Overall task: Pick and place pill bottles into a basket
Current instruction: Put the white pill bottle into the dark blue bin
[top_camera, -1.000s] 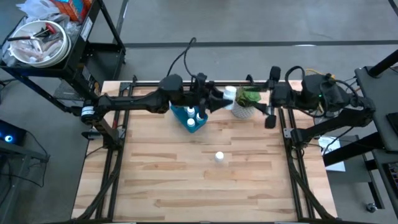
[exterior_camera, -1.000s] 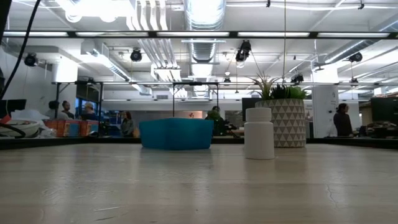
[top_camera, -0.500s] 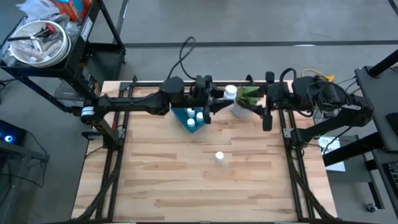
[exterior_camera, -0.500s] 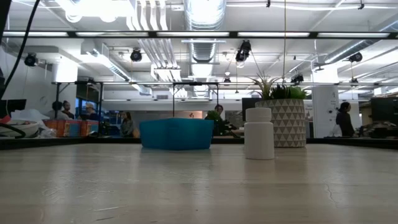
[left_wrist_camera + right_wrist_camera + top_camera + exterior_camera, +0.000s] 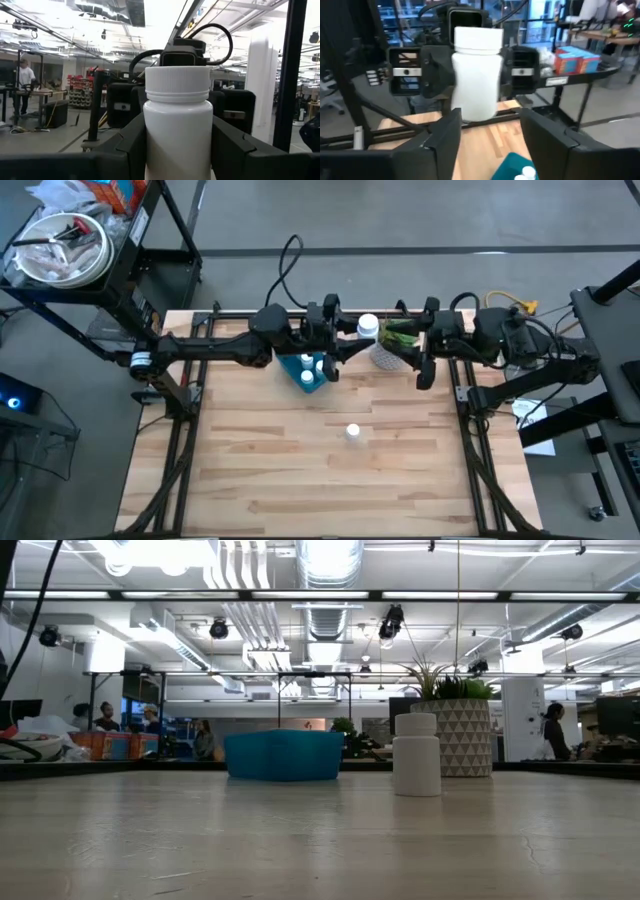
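The held bottle sits off-center beyond the right gripper's fingers, so the robot's right gripper should move in and close around the bottle's body point(image 5: 476, 90) before the left gripper opens.
High over the table's far edge my left gripper point(image 5: 350, 340) is shut on a white pill bottle point(image 5: 367, 328) with a round cap, just right of the blue basket point(image 5: 310, 370). Pill bottles point(image 5: 320, 363) lie in the basket. Another pill bottle point(image 5: 352, 433) stands upright on the table's middle, also seen in the low view point(image 5: 417, 755). My right gripper point(image 5: 490, 120) faces the held bottle point(image 5: 477, 75) from the table's right, level and open. Its fingers are still short of the bottle, and I see no touch. My left gripper pinches the bottle's body point(image 5: 177, 140) between its two fingers point(image 5: 131, 145), one on each side, below the cap. The fingers come level from the table's left. The bottle stands upright in the hold, cap up, lifted well clear of the table.
A white patterned pot with a green plant point(image 5: 390, 350) stands at the far edge under my right gripper, also in the low view point(image 5: 462, 735). Black frame rails point(image 5: 180, 430) run along the table's sides. A cart with a bowl point(image 5: 60, 250) stands off the far left corner.
My left gripper has rolled its wrist while staying in place, and the held bottle has turned with it, cap now more upward. My right arm has edged toward the table's left, closer to the bottle, and has rolled too.
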You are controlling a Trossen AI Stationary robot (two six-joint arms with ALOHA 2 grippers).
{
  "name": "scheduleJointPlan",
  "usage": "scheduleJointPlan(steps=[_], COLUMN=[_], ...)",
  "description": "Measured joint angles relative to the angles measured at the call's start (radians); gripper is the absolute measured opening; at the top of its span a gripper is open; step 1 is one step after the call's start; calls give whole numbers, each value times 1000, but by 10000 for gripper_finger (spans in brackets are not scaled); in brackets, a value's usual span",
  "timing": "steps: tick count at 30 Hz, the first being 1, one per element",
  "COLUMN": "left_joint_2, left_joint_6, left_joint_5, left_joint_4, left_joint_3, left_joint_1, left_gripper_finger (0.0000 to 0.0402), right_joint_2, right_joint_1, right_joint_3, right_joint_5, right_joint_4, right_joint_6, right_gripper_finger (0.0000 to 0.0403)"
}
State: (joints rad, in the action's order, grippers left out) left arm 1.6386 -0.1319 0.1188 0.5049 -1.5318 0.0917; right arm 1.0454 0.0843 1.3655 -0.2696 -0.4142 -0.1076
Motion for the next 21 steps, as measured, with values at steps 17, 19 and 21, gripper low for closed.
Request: scheduleJointPlan(steps=[17,19,21], left_joint_2=[1,1,1], left_joint_6=[-17,-17,-17], left_joint_5=[64,64,64], left_joint_4=[-25,-25,-26], left_joint_3=[0,0,0], left_joint_1=[-9,-9,-10], left_gripper_finger=[147,147,147], right_joint_2=[73,82,89], right_joint_1=[-35,-37,-38], right_joint_3=[-1,-1,-1], right_joint_5=[118,122,124], right_joint_4=[58,58,59], right_joint_6=[-41,-48,-47], right_gripper_finger=[305,296,286])
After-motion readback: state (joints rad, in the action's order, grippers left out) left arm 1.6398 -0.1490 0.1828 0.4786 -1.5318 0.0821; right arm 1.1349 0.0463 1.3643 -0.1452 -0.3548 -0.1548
